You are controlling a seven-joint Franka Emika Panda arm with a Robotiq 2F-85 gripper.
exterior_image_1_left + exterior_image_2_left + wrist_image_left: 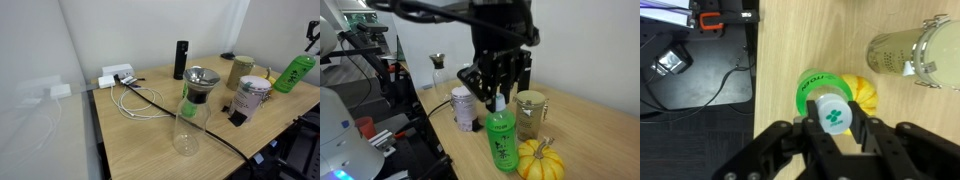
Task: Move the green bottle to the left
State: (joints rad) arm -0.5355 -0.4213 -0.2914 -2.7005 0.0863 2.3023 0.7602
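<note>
I should set the green bottle on the wooden table (222, 127) between the black cable and white-lidded jar. The bottle now hangs from my gripper beside a small yellow pumpkin.
The green bottle (502, 140) hangs upright from my gripper just above the wooden table near its edge, right beside a small yellow pumpkin (540, 160). It also shows at the far right of an exterior view (293, 74). In the wrist view I look down on its green shoulder (818, 90) and pale cap with a green clover mark. My gripper (832, 120) has one finger on each side of the cap, and both touch it. It shows above the bottle in both exterior views (498, 95) (312, 42).
A glass jar with a gold lid (530, 112) (910, 55) and a tin can (463, 105) (250, 97) stand close behind the bottle. A glass carafe (192, 110), a slim black cylinder (180, 58), and a power strip with cables (117, 75) are farther along the table.
</note>
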